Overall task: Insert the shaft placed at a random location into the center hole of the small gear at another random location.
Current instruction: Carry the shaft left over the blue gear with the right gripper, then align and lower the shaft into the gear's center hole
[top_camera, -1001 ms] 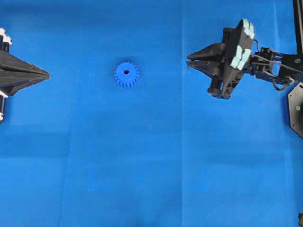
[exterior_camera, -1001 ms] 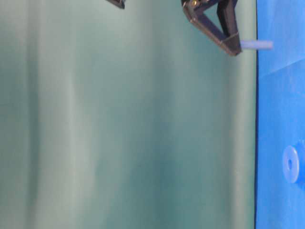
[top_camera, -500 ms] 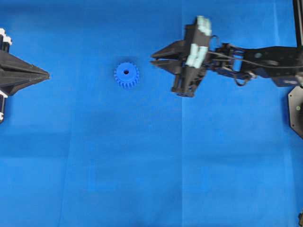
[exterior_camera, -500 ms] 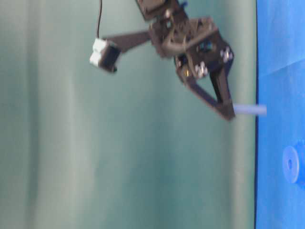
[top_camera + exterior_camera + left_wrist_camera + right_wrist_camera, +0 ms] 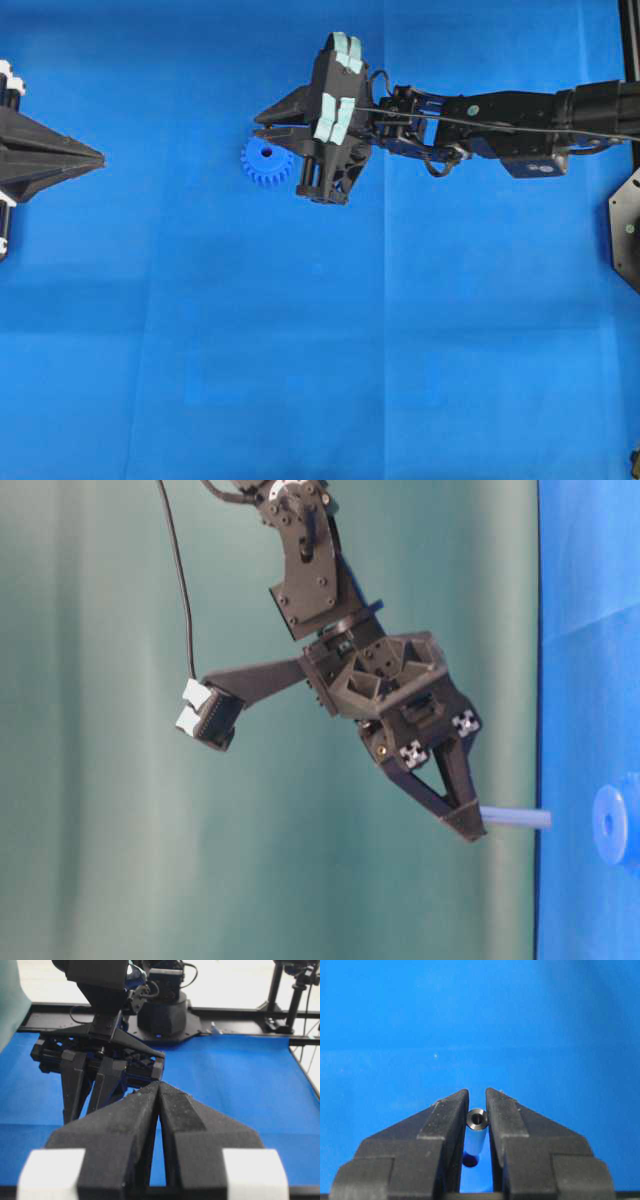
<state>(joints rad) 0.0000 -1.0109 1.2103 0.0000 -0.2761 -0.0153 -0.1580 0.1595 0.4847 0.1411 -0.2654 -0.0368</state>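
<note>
My right gripper is going to release the shaft so it stands upright in the dark center hole of the blue small gear point(image 5: 266, 153) point(image 5: 470, 1160). The shaft is now held just above the gear.
The small gear point(image 5: 262, 165) lies on the blue cloth point(image 5: 300, 350), bright blue and toothed. Its center hole point(image 5: 266, 153) shows as a small dark dot. My right gripper point(image 5: 262, 123) hangs over the gear's upper right edge, shut on the shaft point(image 5: 476, 1132), a short silvery pin with a hollow end. In the table-level view, which is turned on its side, the shaft point(image 5: 515, 818) sticks out of the fingertips point(image 5: 468, 825) toward the cloth, a little above the gear point(image 5: 612, 825). My left gripper point(image 5: 98, 158) rests shut at the far left with nothing in it point(image 5: 158, 1085).
The right arm point(image 5: 480, 108) stretches across from the right edge, and its base plate point(image 5: 625, 225) sits there. A black frame point(image 5: 240, 1012) borders the far side of the cloth. A green backdrop point(image 5: 150, 830) fills the table-level view.
My right gripper has travelled left across the cloth with the shaft, from the right side to just over the gear. The left gripper and the gear have not moved.
</note>
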